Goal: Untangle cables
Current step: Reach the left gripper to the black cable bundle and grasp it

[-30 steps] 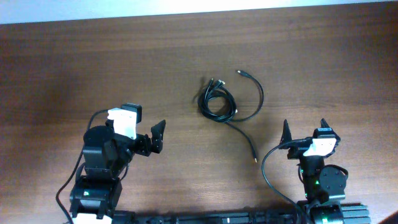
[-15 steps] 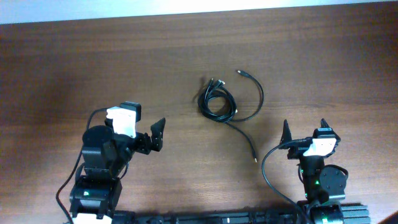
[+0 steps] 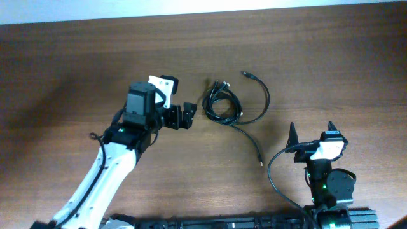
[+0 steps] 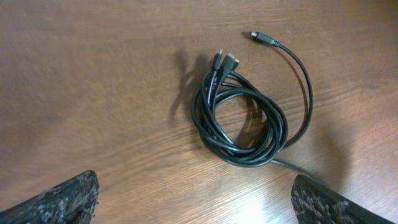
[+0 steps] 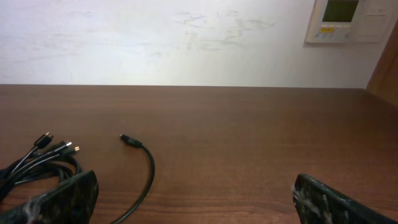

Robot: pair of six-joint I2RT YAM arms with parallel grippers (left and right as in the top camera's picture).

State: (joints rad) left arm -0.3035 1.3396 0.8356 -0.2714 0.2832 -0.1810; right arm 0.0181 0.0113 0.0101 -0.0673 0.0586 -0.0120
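Note:
I should close my left gripper on the near side (image 3: 233, 120) (image 4: 266, 154) of the black coiled bundle, next to where the curved end comes out of the bundle.
The cables (image 3: 222, 105) lie as a black coiled bundle at the table's middle, with plugs sticking out at its top left, one end arcing to a plug at the upper right (image 3: 247, 75) and another trailing down to a plug (image 3: 261, 162). The left wrist view shows the coil (image 4: 239, 124) just ahead of the fingers. My left gripper (image 3: 189, 115) is open and empty, just left of the coil. My right gripper (image 3: 310, 135) is open and empty at the front right, away from the cables. The right wrist view shows the plugs (image 5: 59, 147) and the arcing end (image 5: 146, 168).
The brown wooden table (image 3: 76, 70) carries only the cables. A thick black wire (image 3: 275, 175) loops by the right arm's base. A white wall with a control panel (image 5: 348, 18) stands beyond the table's far edge.
My left arm has swung up and to the right, from the front left to just beside the coil. The right arm and the cables have not moved.

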